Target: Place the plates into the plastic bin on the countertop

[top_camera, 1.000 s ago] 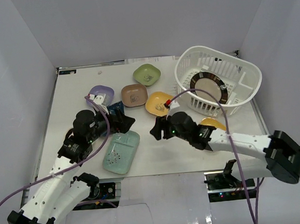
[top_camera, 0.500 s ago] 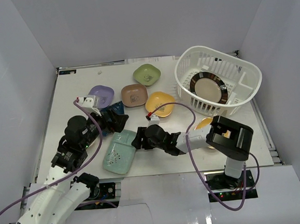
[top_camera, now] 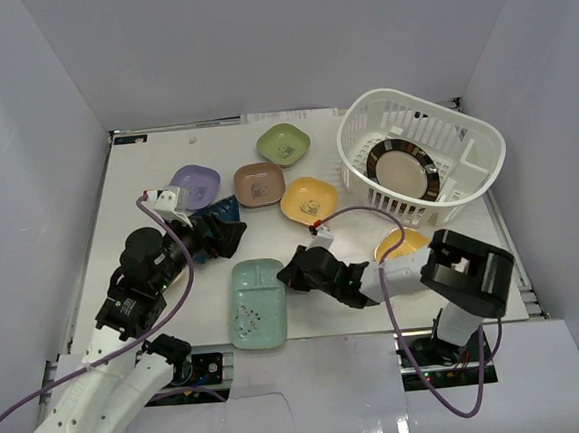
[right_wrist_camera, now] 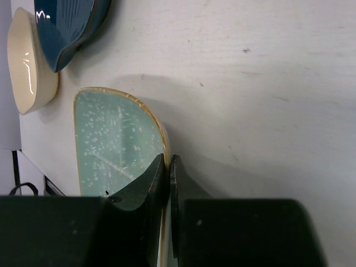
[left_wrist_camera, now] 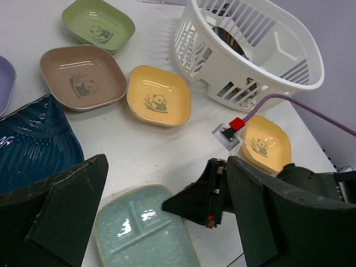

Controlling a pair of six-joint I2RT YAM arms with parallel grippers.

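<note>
Next, my right gripper releases the pale teal tray in the plastic bin, partly over the round dark-rimmed plate (top_camera: 419,174).
The pale teal divided tray (top_camera: 256,304) is held just above the countertop near its front edge. My right gripper (top_camera: 290,273) is shut on the tray's right rim (right_wrist_camera: 162,139), one jaw inside the rim and one outside (right_wrist_camera: 167,159). My left gripper (top_camera: 227,233) hovers open over the tray's far end (left_wrist_camera: 144,233), holding nothing (left_wrist_camera: 167,162). The plastic bin (top_camera: 417,116) at the back right holds the large round dark-rimmed plate (top_camera: 401,171). The green (top_camera: 283,144), brown (top_camera: 259,184), yellow (top_camera: 308,200), orange (top_camera: 402,242) and lavender (top_camera: 195,183) dishes rest on the countertop.
A dark blue ribbed dish (left_wrist_camera: 33,144) sits under my left gripper. A cream dish (right_wrist_camera: 28,61) lies beside it in the right wrist view. Pale grey walls enclose the countertop. A purple cable (top_camera: 365,216) loops over the countertop near the orange dish.
My right gripper has closed on the teal tray's rim. The tray has swung and slid right, toward the front edge. My left arm drew back slightly.
</note>
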